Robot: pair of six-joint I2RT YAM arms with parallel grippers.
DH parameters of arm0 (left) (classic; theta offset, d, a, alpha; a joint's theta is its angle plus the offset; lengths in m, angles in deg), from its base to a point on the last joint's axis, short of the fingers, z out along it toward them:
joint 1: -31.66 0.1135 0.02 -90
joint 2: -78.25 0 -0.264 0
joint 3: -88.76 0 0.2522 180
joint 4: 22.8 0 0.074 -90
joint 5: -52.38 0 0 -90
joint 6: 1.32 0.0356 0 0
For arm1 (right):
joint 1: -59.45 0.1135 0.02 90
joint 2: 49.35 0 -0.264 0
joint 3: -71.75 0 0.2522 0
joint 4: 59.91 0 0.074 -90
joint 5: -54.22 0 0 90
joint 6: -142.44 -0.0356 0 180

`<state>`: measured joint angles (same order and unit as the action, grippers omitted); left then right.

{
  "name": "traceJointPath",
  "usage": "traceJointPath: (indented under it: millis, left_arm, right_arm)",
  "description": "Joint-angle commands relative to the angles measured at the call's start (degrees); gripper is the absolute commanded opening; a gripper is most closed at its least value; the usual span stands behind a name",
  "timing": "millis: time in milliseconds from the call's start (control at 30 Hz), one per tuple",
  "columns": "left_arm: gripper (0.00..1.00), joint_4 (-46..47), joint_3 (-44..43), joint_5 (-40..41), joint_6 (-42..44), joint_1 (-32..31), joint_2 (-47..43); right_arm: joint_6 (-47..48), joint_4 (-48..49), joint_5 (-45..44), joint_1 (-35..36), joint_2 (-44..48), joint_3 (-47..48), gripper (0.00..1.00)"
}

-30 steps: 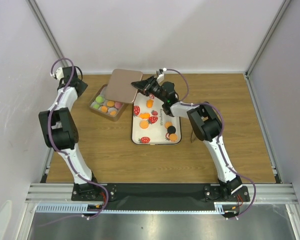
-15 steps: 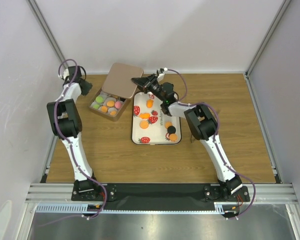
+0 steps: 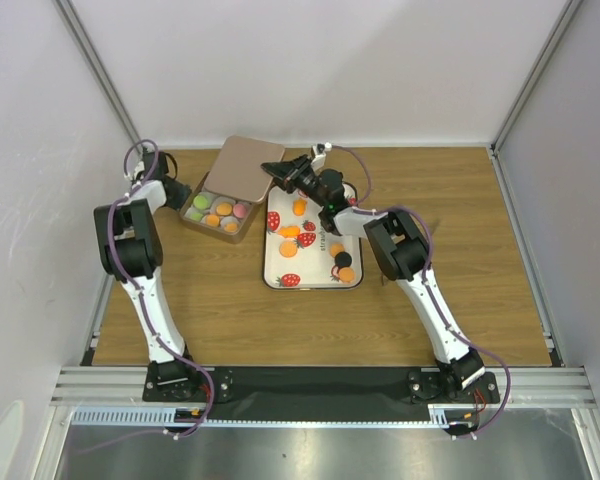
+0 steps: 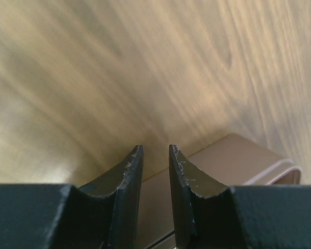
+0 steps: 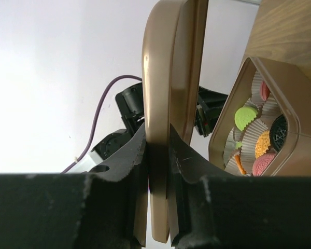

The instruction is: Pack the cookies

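Observation:
My right gripper needs to lower the brown lid so it lies flat on the brown box's open top (image 3: 232, 210) (image 5: 256, 129), over the cookies in paper cups.
A brown box (image 3: 242, 231) at the table's back left holds several cookies (image 3: 223, 209) in paper cups, green, orange and pink. My right gripper (image 3: 278, 172) is shut on the edge of the brown lid (image 3: 246, 165) and holds it tilted over the box's back part. In the right wrist view the lid (image 5: 171, 78) stands edge-on between my fingers, with the open box (image 5: 295, 161) and a green cookie (image 5: 245, 116) to the right. More orange and black cookies (image 3: 342, 262) lie on the white tray (image 3: 274, 271). My left gripper (image 3: 178, 190) is at the box's left side, jaws narrowly parted and empty.
The tray is printed with red strawberry pictures (image 3: 290, 280). White enclosure walls stand close behind and to the left of the box. In the left wrist view the brown box's corner (image 4: 249, 161) lies just beyond my fingertips (image 4: 133, 161) on the wooden table (image 4: 145, 67).
My left arm has swung its gripper from the back left corner down to the box's left side. The right gripper has edged the lid slightly left over the box.

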<state>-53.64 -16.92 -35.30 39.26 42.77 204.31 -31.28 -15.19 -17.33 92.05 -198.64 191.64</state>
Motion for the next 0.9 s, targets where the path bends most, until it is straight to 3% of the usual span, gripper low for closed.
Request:
traceJointPath:
  millis: [0, 400, 867]
  left_arm:
    - [0.32, 2.48, 5.33, -0.83, -2.69, -0.39, -5.55]
    - [0.31, 9.52, 21.24, -1.89, -6.47, -0.74, -15.04]
    - [0.31, 10.14, 27.49, -3.38, -6.47, 1.27, -22.52]
  right_arm:
    - [0.84, 1.03, -0.26, 1.32, -0.30, 3.56, 0.00]
    - [0.84, -1.44, 1.58, 2.29, -1.44, 5.06, 0.00]
    - [-0.82, -2.06, 5.88, 3.17, -1.79, 4.71, 0.00]
